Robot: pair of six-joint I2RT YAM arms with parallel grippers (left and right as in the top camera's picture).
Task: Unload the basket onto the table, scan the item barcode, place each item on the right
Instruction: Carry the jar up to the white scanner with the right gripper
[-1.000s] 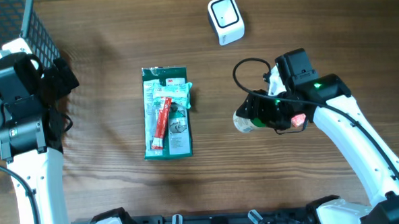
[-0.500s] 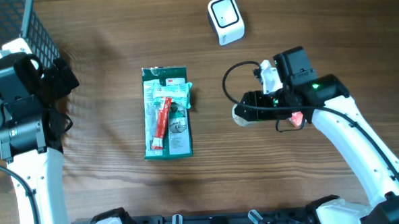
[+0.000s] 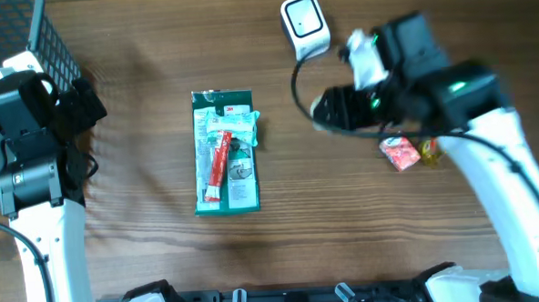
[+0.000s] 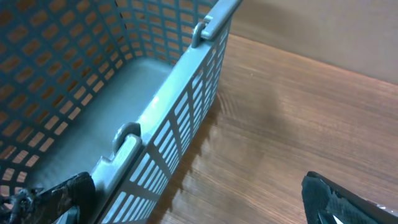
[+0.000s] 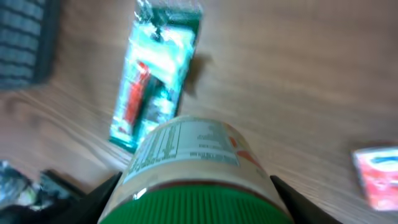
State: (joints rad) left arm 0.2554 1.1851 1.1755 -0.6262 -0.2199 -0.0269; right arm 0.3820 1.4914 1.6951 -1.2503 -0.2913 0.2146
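Note:
The jar will go down from my right gripper beside the small red packet (image 3: 365, 171) (image 5: 326, 178), on its side facing the green blister pack.
A jar (image 5: 186, 152) with a green lid and a printed label is gripped across its body by my right gripper (image 5: 196, 198). In the overhead view the jar (image 3: 322, 106) hangs above the table, just below and right of the white barcode scanner (image 3: 304, 26), with my right gripper (image 3: 342, 107) shut on it. No barcode shows clearly on the label. My left gripper (image 4: 199, 200) stands wide open and holds nothing, beside the grey basket (image 4: 161, 124) at the far left.
A green blister pack (image 3: 226, 151) with a red tube lies flat mid-table, and also shows in the right wrist view as the green pack (image 5: 158, 74). A small red packet (image 3: 399, 152) lies under the right arm. The mesh basket (image 3: 51, 42) fills the top left corner.
My right arm has risen and swung up toward the scanner with the jar in it, uncovering the red packet on the table. The left arm has not moved.

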